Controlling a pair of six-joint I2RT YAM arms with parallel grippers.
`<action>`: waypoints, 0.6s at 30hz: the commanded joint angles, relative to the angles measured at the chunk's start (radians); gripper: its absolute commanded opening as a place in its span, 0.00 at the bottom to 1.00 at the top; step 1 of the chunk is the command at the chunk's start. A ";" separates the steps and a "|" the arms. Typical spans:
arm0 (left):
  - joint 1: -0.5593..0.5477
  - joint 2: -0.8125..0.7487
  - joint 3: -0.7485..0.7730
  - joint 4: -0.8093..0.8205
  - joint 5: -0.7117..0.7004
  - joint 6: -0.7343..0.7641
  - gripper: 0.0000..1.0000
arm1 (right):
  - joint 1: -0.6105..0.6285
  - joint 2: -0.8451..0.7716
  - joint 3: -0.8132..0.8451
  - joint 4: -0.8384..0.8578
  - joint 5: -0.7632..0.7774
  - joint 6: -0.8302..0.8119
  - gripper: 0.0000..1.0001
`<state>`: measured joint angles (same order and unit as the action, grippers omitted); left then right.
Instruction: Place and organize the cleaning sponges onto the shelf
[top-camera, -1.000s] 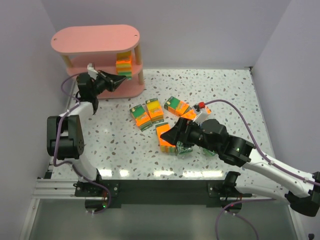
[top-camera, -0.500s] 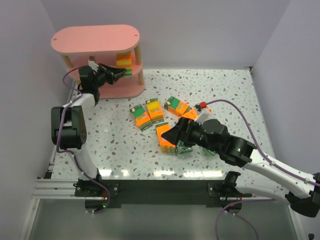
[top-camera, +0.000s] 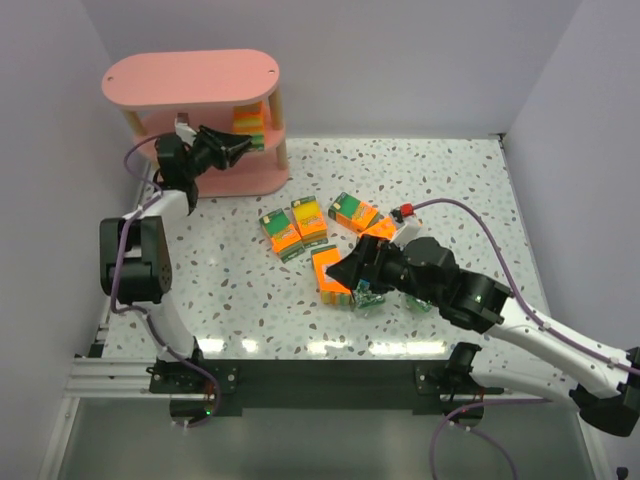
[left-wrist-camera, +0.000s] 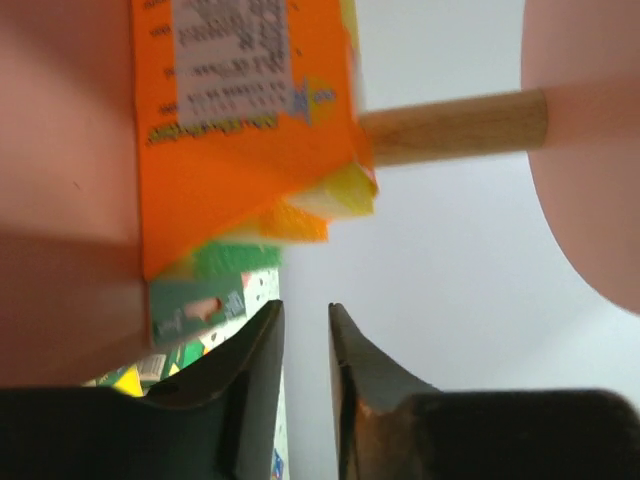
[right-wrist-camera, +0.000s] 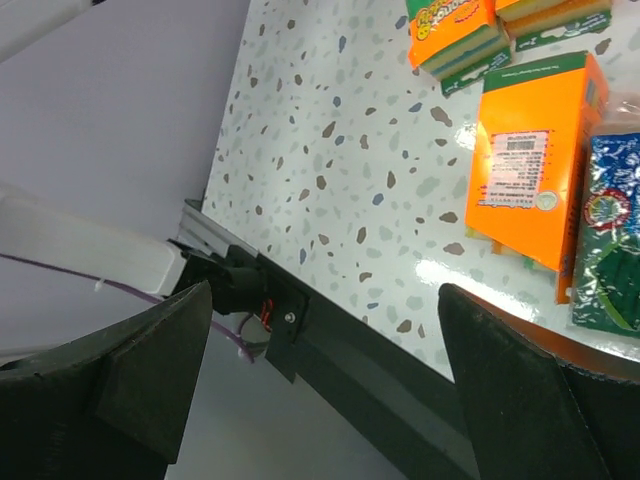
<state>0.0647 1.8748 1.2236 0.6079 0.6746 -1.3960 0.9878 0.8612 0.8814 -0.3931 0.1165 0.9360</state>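
Next, I move my right gripper to the orange pack nearest the metal rail, next to the blue-green pack, and close it by its green end (top-camera: 323, 253) (right-wrist-camera: 534, 76).
The pink shelf (top-camera: 190, 80) stands at the far left, with orange sponge packs (top-camera: 250, 122) stacked on its middle tier by a wooden post (left-wrist-camera: 450, 125). My left gripper (top-camera: 235, 148) reaches in between the tiers just beside that stack. Its jaws (left-wrist-camera: 305, 320) are nearly shut with a narrow gap and hold nothing, and the orange pack (left-wrist-camera: 240, 150) lies just ahead. My right gripper (top-camera: 345, 275) is wide open and empty (right-wrist-camera: 320, 330), well above an orange pack (top-camera: 328, 272) (right-wrist-camera: 535, 170) and a blue-green pack (top-camera: 368, 298) (right-wrist-camera: 610, 250).
Several more orange packs lie mid-table, among them one (top-camera: 283, 232), another (top-camera: 309, 219) and a third (top-camera: 352, 210). The table's near metal rail (right-wrist-camera: 260, 300) runs along its front edge. Grey walls enclose the left, back and right sides.
My left gripper has moved up and further into the shelf towards the stacked packs, and its fingers have begun to open. The right arm has barely moved.
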 joint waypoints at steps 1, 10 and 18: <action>-0.003 -0.161 -0.093 0.078 0.042 0.015 0.36 | -0.012 0.011 0.042 -0.062 0.054 -0.046 0.99; -0.005 -0.495 -0.327 -0.115 0.112 0.210 0.73 | -0.021 0.312 0.277 -0.331 0.182 -0.308 0.99; -0.005 -0.784 -0.371 -0.503 0.088 0.494 1.00 | -0.021 0.640 0.479 -0.385 0.279 -0.496 0.99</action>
<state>0.0631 1.1709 0.8669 0.2829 0.7582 -1.0607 0.9684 1.4460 1.2827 -0.7166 0.3267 0.5518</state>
